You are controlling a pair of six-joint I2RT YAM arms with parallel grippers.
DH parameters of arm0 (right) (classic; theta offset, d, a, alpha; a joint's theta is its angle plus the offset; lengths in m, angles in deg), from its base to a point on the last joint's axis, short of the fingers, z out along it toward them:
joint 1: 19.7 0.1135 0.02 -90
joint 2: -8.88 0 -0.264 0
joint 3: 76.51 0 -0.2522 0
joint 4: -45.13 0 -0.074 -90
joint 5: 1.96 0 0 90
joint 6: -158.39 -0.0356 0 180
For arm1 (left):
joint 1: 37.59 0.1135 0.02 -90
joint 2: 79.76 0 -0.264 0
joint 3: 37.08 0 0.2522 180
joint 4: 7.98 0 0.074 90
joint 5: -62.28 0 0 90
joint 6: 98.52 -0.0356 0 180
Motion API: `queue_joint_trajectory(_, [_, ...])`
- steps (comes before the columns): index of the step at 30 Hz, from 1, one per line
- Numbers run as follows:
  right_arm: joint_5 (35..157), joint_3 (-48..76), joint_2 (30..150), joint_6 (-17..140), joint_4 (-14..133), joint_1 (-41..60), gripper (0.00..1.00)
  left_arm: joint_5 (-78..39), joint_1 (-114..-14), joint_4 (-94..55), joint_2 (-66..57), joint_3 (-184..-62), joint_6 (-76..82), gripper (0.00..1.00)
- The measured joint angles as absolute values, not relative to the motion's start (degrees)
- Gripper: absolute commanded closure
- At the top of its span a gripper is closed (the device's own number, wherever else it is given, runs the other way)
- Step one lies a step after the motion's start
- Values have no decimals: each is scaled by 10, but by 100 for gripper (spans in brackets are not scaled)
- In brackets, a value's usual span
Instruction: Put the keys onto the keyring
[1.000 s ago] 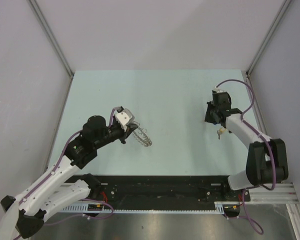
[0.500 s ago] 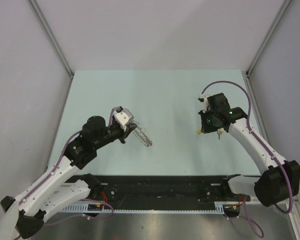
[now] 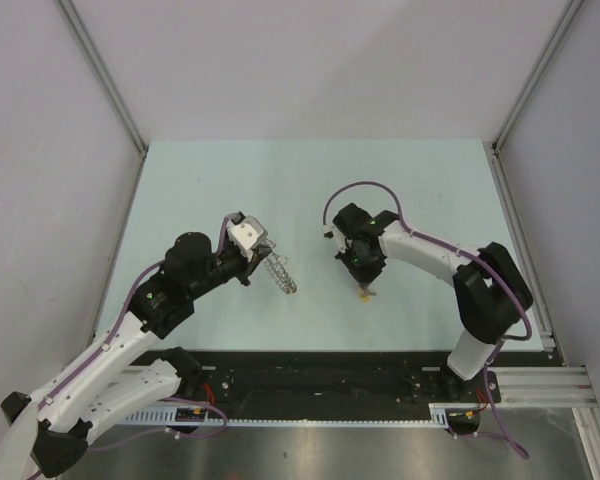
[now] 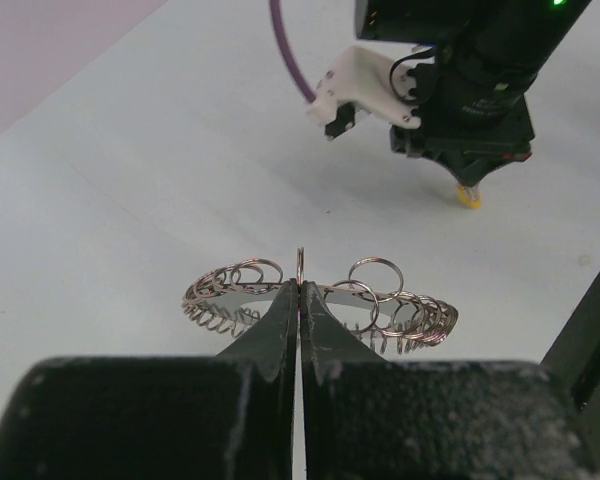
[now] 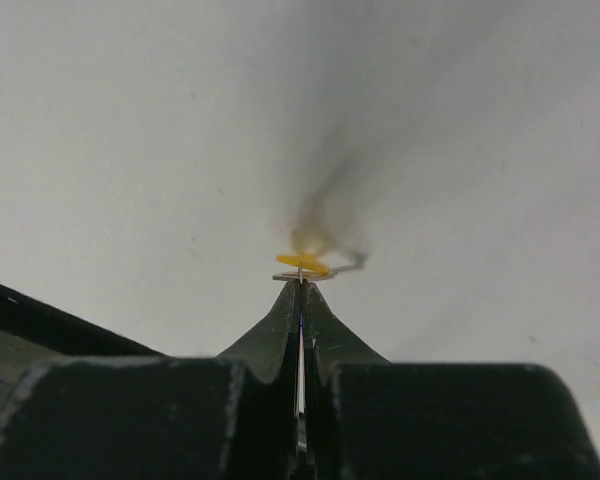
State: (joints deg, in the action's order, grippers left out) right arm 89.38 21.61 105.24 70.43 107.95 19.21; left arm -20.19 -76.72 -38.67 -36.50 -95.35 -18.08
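Observation:
The yellow key's tag hangs edge-on below the fingertips of my right gripper. I will set the key down and take its small metal ring [image 3: 371, 291] with the tag slanting out.
My left gripper [image 3: 263, 258] is shut on the keyring [image 3: 281, 272], a silvery coil-like ring with small loops along its edge, held above the table left of centre. In the left wrist view the keyring [image 4: 320, 300] lies flat across the closed fingertips [image 4: 300, 292]. My right gripper [image 3: 365, 285] is shut on a yellow-headed key [image 3: 365, 293], held over the table's middle, to the right of the keyring. In the right wrist view the key [image 5: 305, 266] sticks out just past the closed fingertips [image 5: 301, 290]. The left wrist view shows the right gripper and its yellow key [image 4: 468, 197] beyond the ring. No other keys show.
The pale blue table [image 3: 310, 180] is bounded by grey walls at the back and sides. A black rail [image 3: 320, 375] with the arm bases runs along the near edge.
My right arm has swung left from the table's right side to its middle, carrying the yellow key toward the keyring. My left arm and the keyring have barely moved.

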Motion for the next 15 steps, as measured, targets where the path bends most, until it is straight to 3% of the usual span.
queue_joint_trajectory(8, [887, 97, 1190, 730, 1070, 242, 100, -216, -767, -386, -366, -946, -181, 100])
queue_joint_trajectory(15, [877, 49, 1231, 736, 1070, 263, 87, -220, -767, -386, -367, -946, -181, 100])
